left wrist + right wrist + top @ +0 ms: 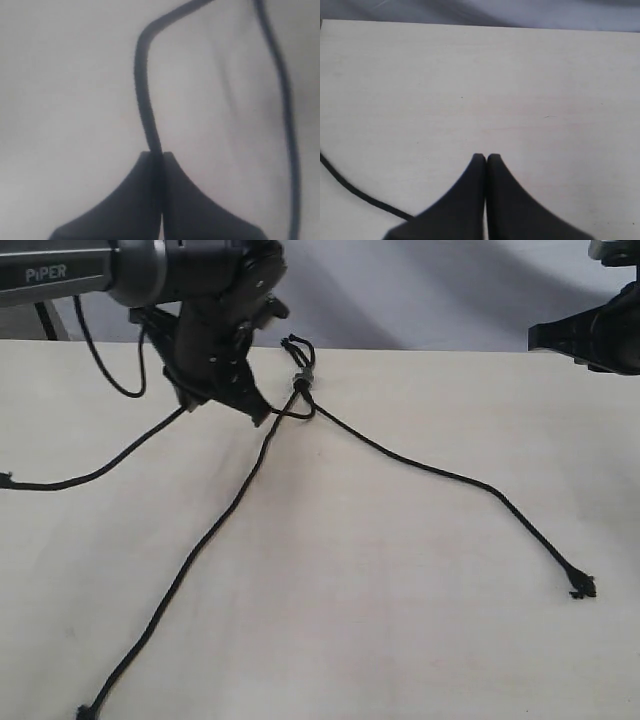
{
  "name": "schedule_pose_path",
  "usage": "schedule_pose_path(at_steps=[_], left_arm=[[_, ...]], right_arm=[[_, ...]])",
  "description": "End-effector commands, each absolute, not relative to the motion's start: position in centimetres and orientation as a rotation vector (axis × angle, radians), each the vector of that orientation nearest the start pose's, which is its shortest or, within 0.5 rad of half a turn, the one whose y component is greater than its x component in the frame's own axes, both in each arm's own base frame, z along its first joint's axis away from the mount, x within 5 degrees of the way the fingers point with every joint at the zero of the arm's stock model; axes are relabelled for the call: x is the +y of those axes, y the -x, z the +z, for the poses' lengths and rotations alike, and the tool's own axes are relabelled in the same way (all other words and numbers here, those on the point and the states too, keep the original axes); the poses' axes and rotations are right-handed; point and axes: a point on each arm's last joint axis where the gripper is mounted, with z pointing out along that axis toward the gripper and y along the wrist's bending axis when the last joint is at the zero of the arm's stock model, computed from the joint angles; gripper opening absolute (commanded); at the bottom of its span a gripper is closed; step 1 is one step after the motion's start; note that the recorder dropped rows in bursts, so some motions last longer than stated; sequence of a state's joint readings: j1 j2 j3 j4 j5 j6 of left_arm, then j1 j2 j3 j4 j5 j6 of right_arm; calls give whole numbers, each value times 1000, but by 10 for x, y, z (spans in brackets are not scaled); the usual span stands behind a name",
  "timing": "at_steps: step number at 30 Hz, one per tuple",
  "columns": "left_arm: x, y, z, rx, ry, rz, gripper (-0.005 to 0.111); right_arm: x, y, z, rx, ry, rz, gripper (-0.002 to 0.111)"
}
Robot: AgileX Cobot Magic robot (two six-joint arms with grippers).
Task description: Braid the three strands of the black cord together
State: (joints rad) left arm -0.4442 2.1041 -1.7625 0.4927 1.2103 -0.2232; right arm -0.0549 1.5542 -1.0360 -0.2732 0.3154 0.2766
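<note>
Next, I let go of my left gripper's strand of the black cord on the pale table (182,475) beside the upper half of the middle strand.
The black cord lies on the pale table, its three strands joined at a small grey band (303,380) with short loops (297,346) above it. The left strand (100,470) runs out to a knot at the table's left edge. Down to the front left goes the middle strand (190,565), and the right strand (450,478) ends in a frayed knot (581,588). My left gripper (262,416) is shut on the left strand (142,95) just left of the band; another strand (286,110) passes beside it. My right gripper (540,337) hovers at the far right, shut and empty (486,157).
A thicker smooth robot cable (100,365) hangs in a loop under the left arm at the back left. The table's far edge (450,350) runs just behind the band. One strand (350,192) crosses a corner of the right wrist view.
</note>
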Motion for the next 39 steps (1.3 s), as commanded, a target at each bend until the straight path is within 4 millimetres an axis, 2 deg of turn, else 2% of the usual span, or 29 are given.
schedule_pose_path(at_steps=[1, 5, 11, 16, 24, 26, 30, 33, 36, 37, 39], left_arm=[[-112, -415, 196, 2831, -479, 597, 0], [-91, -412, 167, 2869, -426, 496, 0], [-74, -401, 137, 2921, -345, 375, 0], [-71, -397, 133, 2952, -206, 342, 0], [-77, -395, 132, 2986, -176, 245, 1], [-76, -394, 132, 2996, -175, 251, 11], [-77, -393, 131, 3006, -158, 242, 47], [-77, -393, 131, 3009, -143, 232, 66], [-77, -392, 139, 2998, -169, 238, 68], [-75, -392, 144, 2988, -178, 249, 66], [-68, -392, 161, 2937, -193, 287, 54]], right_arm=[[-27, -337, 261, 2288, -138, -107, 0], [-27, -337, 262, 2283, -137, -105, 0], [-27, -337, 262, 2284, -142, -101, 0], [-27, -337, 262, 2281, -164, -81, 0], [-26, -337, 261, 2282, -195, -55, 0], [-25, -337, 261, 2282, -209, -43, 0], [-24, -337, 261, 2284, -209, -37, 0], [-16, -337, 260, 2306, -182, -32, 0], [-1, -336, 259, 2330, -122, -17, 0], [7, -335, 258, 2338, -84, -11, 0], [27, -334, 258, 2348, 10, 5, 0]])
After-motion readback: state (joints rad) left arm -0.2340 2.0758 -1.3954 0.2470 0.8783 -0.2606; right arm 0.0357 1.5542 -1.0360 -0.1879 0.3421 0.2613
